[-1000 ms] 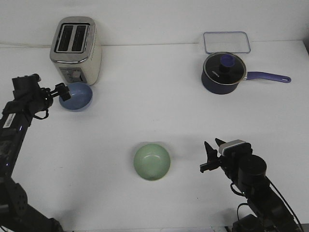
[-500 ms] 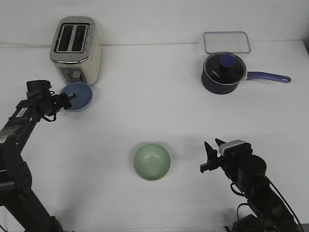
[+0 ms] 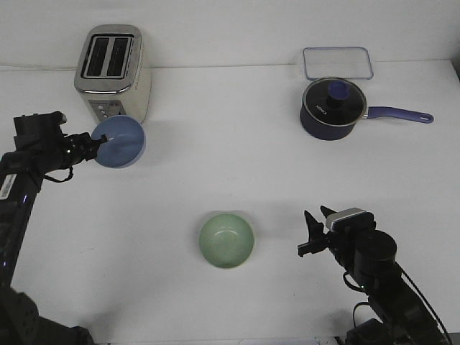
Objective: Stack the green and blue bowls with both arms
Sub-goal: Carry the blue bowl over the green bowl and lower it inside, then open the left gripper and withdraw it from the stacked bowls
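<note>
My left gripper should release the blue bowl inside the green bowl (image 3: 226, 239), so it is nested in that bowl's open hollow.
The blue bowl (image 3: 120, 142) is tilted and held by its left rim, in front of the toaster. My left gripper (image 3: 95, 144) is shut on that rim and carries the bowl above the table. The green bowl (image 3: 226, 240) sits upright on the white table, near the front centre. My right gripper (image 3: 315, 231) is open and empty, to the right of the green bowl and apart from it.
A silver toaster (image 3: 113, 72) stands at the back left, close behind the blue bowl. A dark navy lidded saucepan (image 3: 333, 108) with a purple handle is at the back right, with a clear rectangular container (image 3: 337, 62) behind it.
My left gripper has lifted the blue bowl and shifted it slightly right, and the bowl now tilts more. The right arm and the green bowl have not moved.
</note>
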Robot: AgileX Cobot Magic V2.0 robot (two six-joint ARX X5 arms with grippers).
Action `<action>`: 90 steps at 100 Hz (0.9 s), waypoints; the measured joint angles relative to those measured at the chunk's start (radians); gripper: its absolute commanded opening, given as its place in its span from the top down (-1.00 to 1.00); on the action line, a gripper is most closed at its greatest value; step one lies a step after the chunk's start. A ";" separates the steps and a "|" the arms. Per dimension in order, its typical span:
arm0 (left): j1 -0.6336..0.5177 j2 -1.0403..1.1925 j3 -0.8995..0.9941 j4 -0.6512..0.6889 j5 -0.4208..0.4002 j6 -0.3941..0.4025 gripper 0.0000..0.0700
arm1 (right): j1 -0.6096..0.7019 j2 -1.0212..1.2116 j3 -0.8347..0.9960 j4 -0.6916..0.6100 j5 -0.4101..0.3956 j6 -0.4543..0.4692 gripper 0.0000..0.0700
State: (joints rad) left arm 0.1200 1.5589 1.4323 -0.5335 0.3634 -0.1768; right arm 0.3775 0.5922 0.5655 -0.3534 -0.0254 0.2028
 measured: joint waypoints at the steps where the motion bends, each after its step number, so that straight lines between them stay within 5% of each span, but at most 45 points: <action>1: -0.005 -0.011 0.000 -0.010 0.005 0.004 0.96 | 0.000 0.000 0.000 0.000 0.000 0.000 0.21; 15: -0.102 -0.133 -0.013 -0.105 0.030 0.046 0.96 | 0.000 0.000 0.000 0.000 0.000 0.003 0.21; 60: -0.618 -0.237 -0.305 0.046 0.039 0.032 0.96 | 0.000 0.000 0.000 0.000 -0.008 0.003 0.21; 90: -0.764 -0.115 -0.305 0.094 -0.068 0.033 0.96 | 0.000 0.000 0.000 0.000 -0.008 0.003 0.21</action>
State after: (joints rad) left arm -0.6445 1.4441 1.1271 -0.4393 0.2955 -0.1440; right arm 0.3775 0.5922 0.5655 -0.3534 -0.0338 0.2062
